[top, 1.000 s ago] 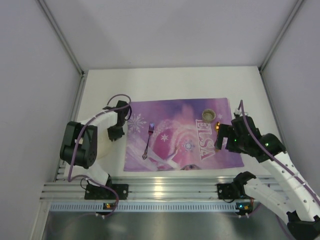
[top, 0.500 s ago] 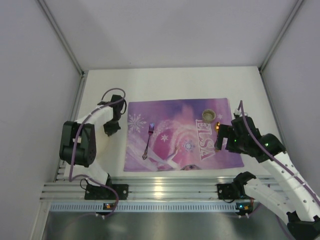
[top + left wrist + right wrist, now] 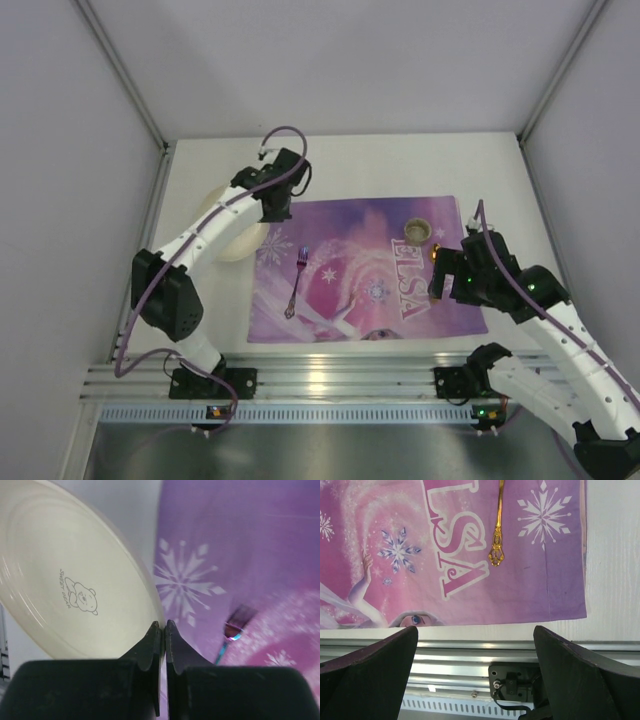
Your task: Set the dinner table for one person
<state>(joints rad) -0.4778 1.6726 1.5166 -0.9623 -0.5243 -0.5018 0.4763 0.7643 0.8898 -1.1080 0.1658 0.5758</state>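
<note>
Next, I let go of the cream plate with my left gripper on the placemat point(image 3: 353, 280) between the purple fork and the ELSA letters. The plate is now tilted over the dinner table.
My left gripper point(image 3: 272, 206) is shut on the rim of a cream plate point(image 3: 235, 228) and holds it tilted over the white dinner table point(image 3: 350, 165), at the far left corner of the purple placemat point(image 3: 360, 275). In the left wrist view the jaws point(image 3: 161, 625) pinch the plate's edge; the plate point(image 3: 65, 580) bears a small bear drawing. A purple fork point(image 3: 296, 280) lies on the mat's left part and shows in the left wrist view point(image 3: 234, 627). My right gripper point(image 3: 440, 278) is open and empty above the mat's right part. A gold utensil point(image 3: 496, 545) lies on the mat ahead of its fingers point(image 3: 375, 665).
A small cup point(image 3: 417, 231) stands at the mat's far right. The metal rail point(image 3: 330, 385) runs along the near edge and shows in the right wrist view point(image 3: 470, 655). White walls point(image 3: 100, 80) close in the table on three sides.
My left gripper has lifted the plate from the table's left side and swung it away and to the right, to the mat's far left corner. The right arm has barely moved.
</note>
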